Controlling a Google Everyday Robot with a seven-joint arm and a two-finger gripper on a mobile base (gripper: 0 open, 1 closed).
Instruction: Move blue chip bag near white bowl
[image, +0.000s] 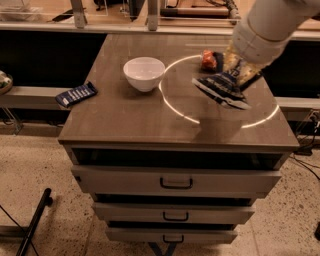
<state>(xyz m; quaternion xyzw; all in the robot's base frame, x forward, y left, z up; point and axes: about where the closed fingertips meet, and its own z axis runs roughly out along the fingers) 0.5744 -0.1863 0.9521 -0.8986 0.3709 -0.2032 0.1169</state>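
Observation:
The blue chip bag, now lifted above the cabinet top, will be let go by my gripper just inside the curved white line (176, 91), beside the white bowl.
The blue chip bag (221, 89) is a crumpled navy foil bag with white lettering. It hangs lifted above the right half of the cabinet top, casting a shadow below. My gripper (237, 71) is shut on the bag's upper right part, with the white arm reaching in from the upper right. The white bowl (144, 73) stands upright on the top, left of the bag, with a gap between them.
An orange-red can (208, 60) lies on its side behind the bag, partly hidden. A small flat dark-blue packet (76, 94) lies on the cabinet top's left edge, jutting out over it. The cabinet top (130, 120) has drawers (176, 182) below.

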